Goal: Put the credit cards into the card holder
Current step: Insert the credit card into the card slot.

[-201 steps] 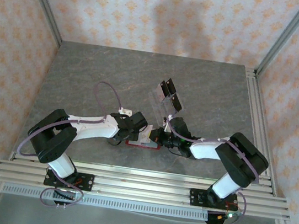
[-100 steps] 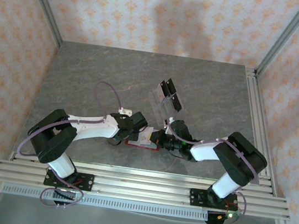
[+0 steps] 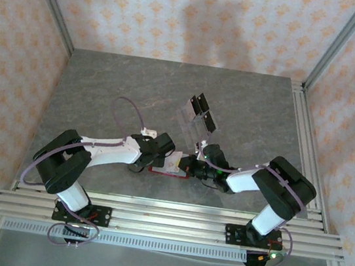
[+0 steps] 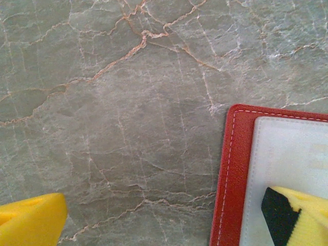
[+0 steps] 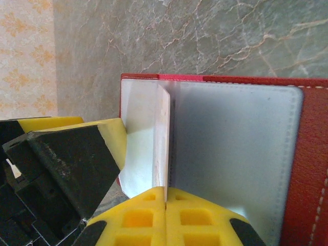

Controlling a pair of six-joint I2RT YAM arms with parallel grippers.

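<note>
The robot's right gripper needs to release the pale credit card, its far end now down at the pocket, in the red card holder's pocket point(image 3: 168, 161) point(image 5: 147, 138), close beside the left gripper's fingertip.
The red card holder point(image 4: 233, 169) lies open on the table, greyish clear pocket point(image 5: 230, 148) facing up. It also shows as a red edge point(image 3: 159, 169) between the two grippers. My left gripper point(image 4: 164, 225) is open; its right fingertip point(image 4: 297, 215) rests on the pocket and the left one sits on bare table. The right gripper point(image 5: 165, 197) is shut on a pale credit card point(image 5: 163, 138), seen edge-on, its far end down at the pocket near the holder's fold. The left gripper's finger point(image 5: 77, 159) sits just left of the card.
A clear plastic tray with black tabs point(image 3: 197, 112) stands on the grey marble table point(image 3: 104, 89) behind the grippers. Aluminium rails point(image 3: 308, 145) run along the right and near edges. Patterned walls enclose the table.
The right gripper has edged a little toward the near edge over the card holder, carrying the card. The left arm has stayed put.
</note>
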